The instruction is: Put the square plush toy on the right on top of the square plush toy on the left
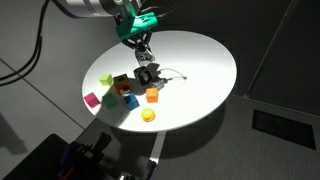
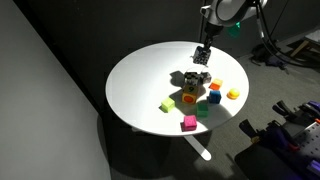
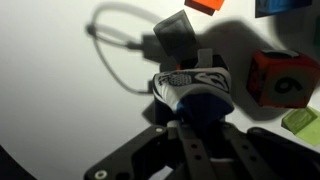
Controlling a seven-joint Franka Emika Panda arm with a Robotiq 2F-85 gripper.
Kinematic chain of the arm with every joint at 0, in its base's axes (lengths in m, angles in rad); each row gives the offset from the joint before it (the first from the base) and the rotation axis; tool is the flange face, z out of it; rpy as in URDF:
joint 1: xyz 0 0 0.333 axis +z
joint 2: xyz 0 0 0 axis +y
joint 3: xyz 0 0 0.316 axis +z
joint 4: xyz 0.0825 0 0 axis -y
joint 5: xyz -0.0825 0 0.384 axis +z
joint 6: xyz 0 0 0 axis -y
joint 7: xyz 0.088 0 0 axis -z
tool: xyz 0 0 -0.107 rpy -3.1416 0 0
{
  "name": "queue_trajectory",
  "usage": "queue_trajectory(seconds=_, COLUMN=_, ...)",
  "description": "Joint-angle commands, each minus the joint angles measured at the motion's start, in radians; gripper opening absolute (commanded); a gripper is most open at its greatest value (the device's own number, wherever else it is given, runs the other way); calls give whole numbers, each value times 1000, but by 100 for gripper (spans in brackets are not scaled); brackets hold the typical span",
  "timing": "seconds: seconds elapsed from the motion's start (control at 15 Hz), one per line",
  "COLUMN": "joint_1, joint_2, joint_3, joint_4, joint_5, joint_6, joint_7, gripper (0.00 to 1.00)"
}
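Next, my gripper releases the white and blue plush toy on the dark plush point(image 1: 141, 70) point(image 3: 188, 87) next to the red numbered cube.
My gripper point(image 1: 141, 50) hangs above the back of the round white table point(image 1: 205, 60) and also shows in an exterior view point(image 2: 203, 53). In the wrist view the gripper point(image 3: 190, 108) is shut on a white and blue square plush toy point(image 3: 190, 82) and holds it off the table. A grey dotted block lies point(image 3: 175, 35) beside a thin looped cord on the table just beyond it. This grey toy shows as a dark lump in both exterior views point(image 1: 147, 75) point(image 2: 192, 78), below the gripper.
Small toys lie around the grey block: an orange cube point(image 1: 152, 95), a yellow ball point(image 1: 148, 115), a magenta cube point(image 1: 92, 99), a blue block point(image 1: 130, 99) and a red numbered cube point(image 3: 283, 78). The table edge curves close in front of them.
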Motion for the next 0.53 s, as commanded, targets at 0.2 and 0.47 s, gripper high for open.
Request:
queue_trajectory(seconds=0.2, joint_1=58, joint_2=30, joint_3=-9, joint_4=64, joint_5=-68, joint_6=-27, joint_7=1, gripper=6)
queue_trajectory(seconds=0.47, joint_1=93, joint_2=54, joint_3=-26, joint_4=93, joint_5=-112, joint_6=-32, joint_7=37, gripper=6)
